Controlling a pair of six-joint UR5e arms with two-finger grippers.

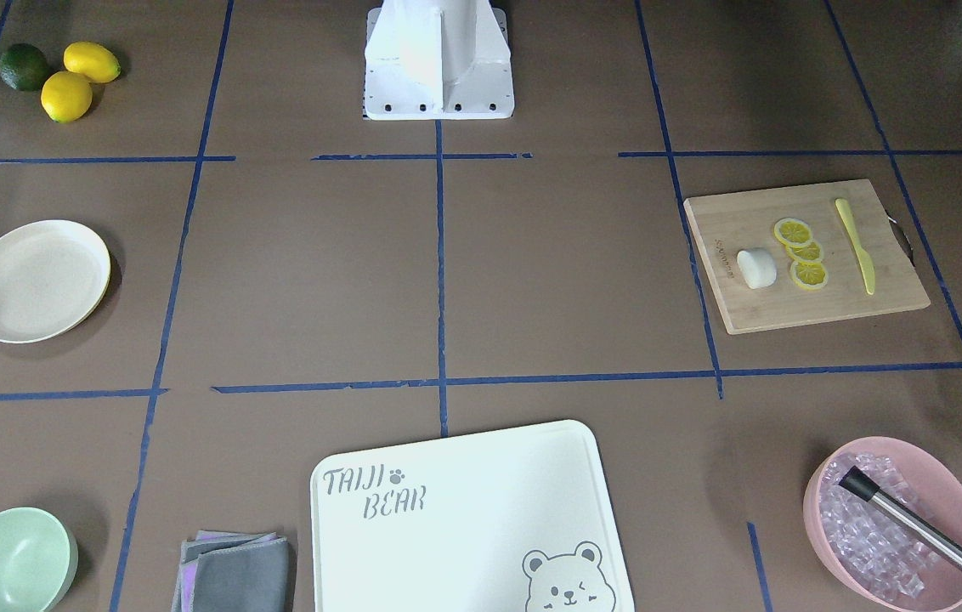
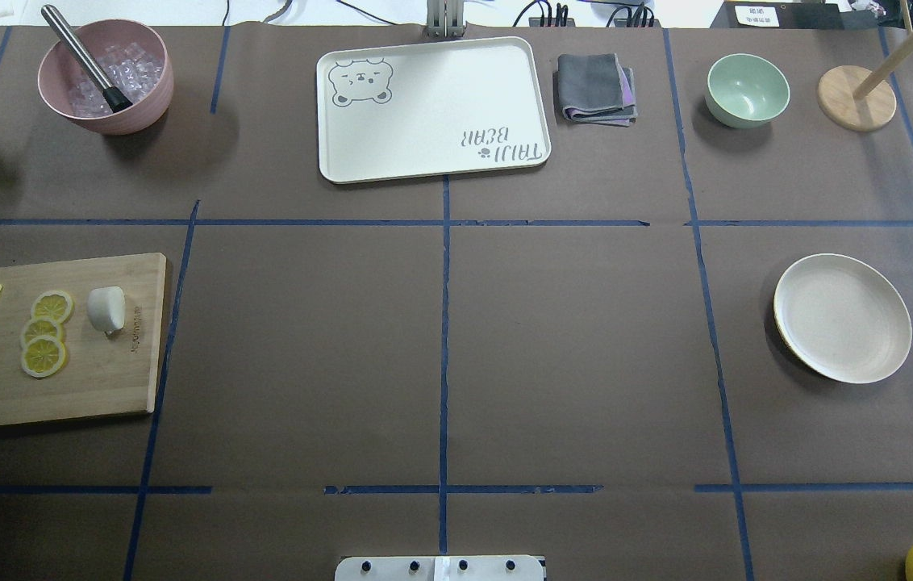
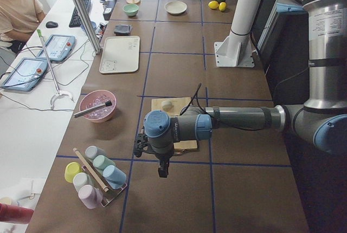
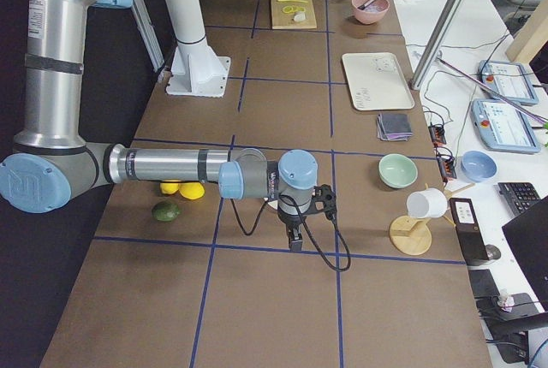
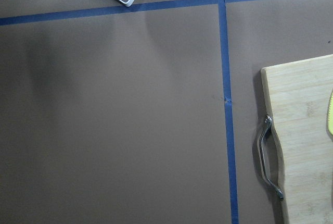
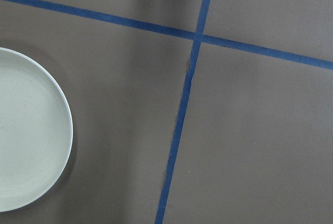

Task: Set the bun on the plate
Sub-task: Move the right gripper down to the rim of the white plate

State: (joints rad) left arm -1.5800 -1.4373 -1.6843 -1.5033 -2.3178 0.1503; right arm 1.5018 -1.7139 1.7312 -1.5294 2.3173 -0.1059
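The robot's right gripper needs to next move to the cream plate's rim (image 6: 72,127), on the side farthest from the cutting board, and close there.
The white bun (image 1: 756,269) (image 2: 106,310) lies on a wooden cutting board (image 1: 821,304) beside three lemon slices (image 1: 802,252). The cream plate (image 1: 36,280) (image 2: 842,318) sits across the table with nothing on it, and its rim shows in the right wrist view (image 6: 26,130). My left gripper (image 3: 162,170) hangs above the table just off the board's handle end (image 5: 307,140). Beside the plate, my right gripper (image 4: 295,242) hangs over the table. Both grippers show only in the side views, so I cannot tell whether they are open or shut.
A yellow knife (image 1: 856,245) lies on the board. A pink bowl of ice (image 2: 106,77) with a metal tool, a white tray (image 2: 432,109), a grey cloth (image 2: 595,87) and a mint-green bowl (image 2: 747,89) line the far edge. Lemons and a lime (image 1: 60,75) sit near the plate.
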